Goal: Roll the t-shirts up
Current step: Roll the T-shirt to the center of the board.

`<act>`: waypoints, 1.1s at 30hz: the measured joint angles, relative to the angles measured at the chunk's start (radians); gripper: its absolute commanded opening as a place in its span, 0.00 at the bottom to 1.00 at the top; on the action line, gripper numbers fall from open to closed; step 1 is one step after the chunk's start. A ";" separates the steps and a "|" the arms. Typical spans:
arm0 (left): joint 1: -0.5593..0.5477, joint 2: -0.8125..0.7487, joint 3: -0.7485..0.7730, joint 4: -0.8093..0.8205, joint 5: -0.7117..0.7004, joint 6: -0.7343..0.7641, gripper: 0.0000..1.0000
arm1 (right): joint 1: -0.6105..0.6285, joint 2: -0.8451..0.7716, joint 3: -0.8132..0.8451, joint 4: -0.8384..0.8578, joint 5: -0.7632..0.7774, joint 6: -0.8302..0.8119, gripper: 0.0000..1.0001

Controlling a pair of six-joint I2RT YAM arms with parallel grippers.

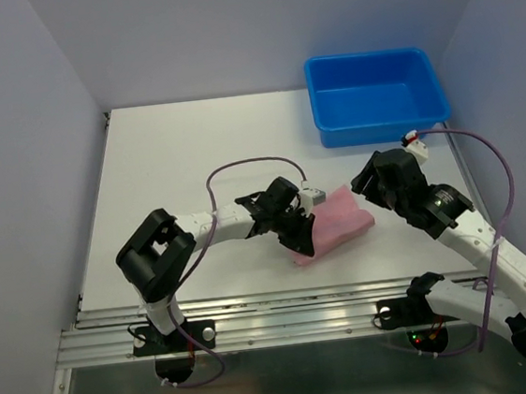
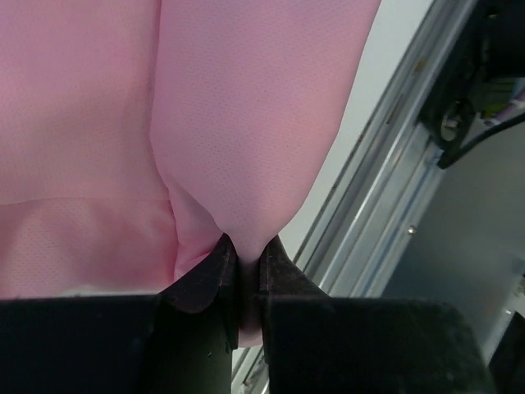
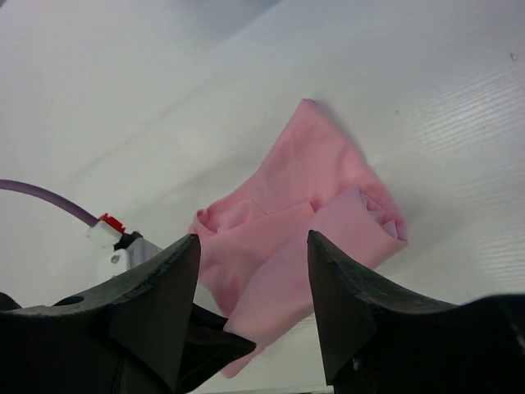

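Note:
Next, my right gripper closes beside the rolled near edge (image 1: 347, 241) (image 3: 295, 322) of the light pink t-shirt, between the t-shirt's rolled end and my left gripper.
The light pink t-shirt (image 1: 338, 222) lies bunched and partly rolled on the white table (image 1: 174, 159), near its front edge. My left gripper (image 1: 302, 240) is shut on the shirt's near left end; in the left wrist view a fold of pink fabric (image 2: 246, 123) is pinched between the jaws (image 2: 250, 254). My right gripper (image 1: 372, 188) hangs open just right of the shirt, nothing between its fingers (image 3: 254, 246). From the right wrist view the shirt (image 3: 312, 222) shows a rolled end at the right and looser folds at the left.
A blue plastic bin (image 1: 375, 94) stands at the back right of the table. The table's metal front rail (image 1: 258, 325) runs just below the shirt and shows in the left wrist view (image 2: 385, 205). Purple cables (image 1: 241, 166) arc over both arms.

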 measured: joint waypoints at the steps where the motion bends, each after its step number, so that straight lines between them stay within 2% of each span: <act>1: 0.010 0.001 -0.001 0.004 0.030 -0.008 0.00 | 0.000 0.001 -0.001 -0.010 -0.001 0.000 0.60; 7: 0.067 0.061 -0.002 0.050 0.194 -0.074 0.00 | 0.000 -0.006 -0.027 -0.032 -0.034 -0.002 0.54; 9: 0.081 0.090 -0.003 0.061 0.234 -0.098 0.00 | 0.000 -0.014 -0.049 -0.035 -0.057 -0.007 0.46; 10: 0.089 0.105 -0.005 0.069 0.254 -0.112 0.00 | 0.000 -0.020 -0.063 -0.034 -0.076 -0.010 0.38; 13: 0.109 0.137 -0.017 0.103 0.310 -0.149 0.00 | 0.000 -0.036 -0.100 -0.024 -0.123 -0.017 0.24; 14: 0.115 0.142 -0.020 0.109 0.325 -0.161 0.00 | 0.000 -0.039 -0.117 -0.019 -0.140 -0.019 0.15; 17: 0.133 0.144 -0.029 0.128 0.358 -0.192 0.00 | 0.000 -0.034 -0.179 -0.002 -0.192 -0.018 0.01; 33: 0.165 0.150 -0.033 0.148 0.425 -0.253 0.00 | 0.000 -0.005 -0.344 0.093 -0.338 -0.014 0.01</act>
